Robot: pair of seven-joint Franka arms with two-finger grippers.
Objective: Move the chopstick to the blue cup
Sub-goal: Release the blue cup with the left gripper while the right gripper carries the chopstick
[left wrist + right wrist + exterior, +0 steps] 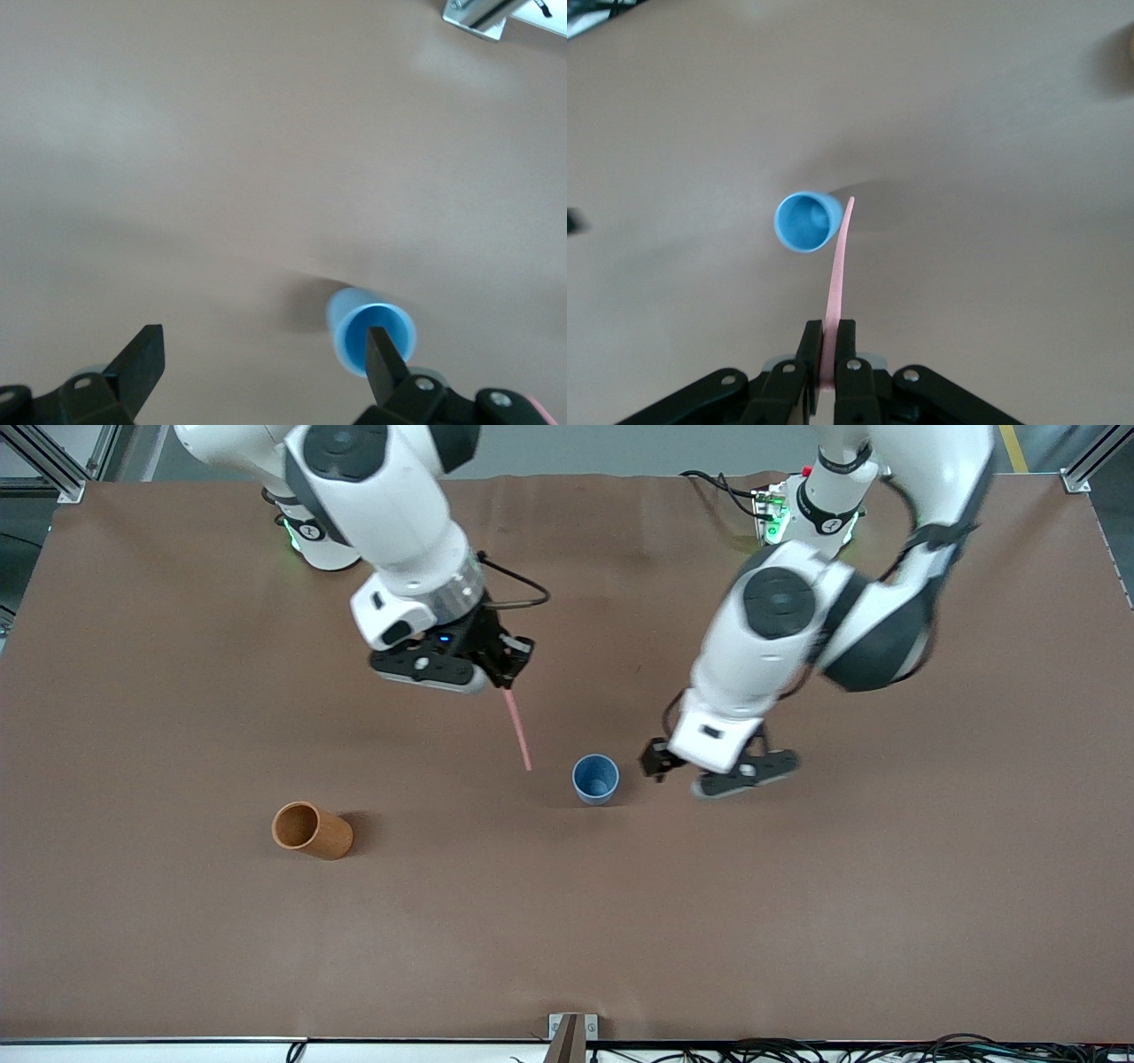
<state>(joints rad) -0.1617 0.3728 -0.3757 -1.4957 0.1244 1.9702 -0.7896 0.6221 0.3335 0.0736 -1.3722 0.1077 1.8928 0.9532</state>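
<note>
Next, I let go of the pale-pink chopstick with my right gripper, its lower end inside the blue cup (595,790) (806,220) and its upper end sticking out.
My right gripper (507,677) (829,343) is up in the air, shut on the upper end of the pale-pink chopstick (518,731) (839,261). The stick slants down over the table, and its free tip ends just beside the rim of the blue cup (595,779) (806,222), outside the cup, toward the right arm's end. The cup stands upright and holds nothing. My left gripper (709,772) (263,356) is high above the table, toward the left arm's end, open and holding nothing. One of its fingers (383,354) covers part of the blue cup (353,326) in the left wrist view.
An orange-brown cup (311,830) is on the brown table cover (797,921), nearer the front camera and toward the right arm's end. A metal bracket (571,1027) sits at the table's near edge.
</note>
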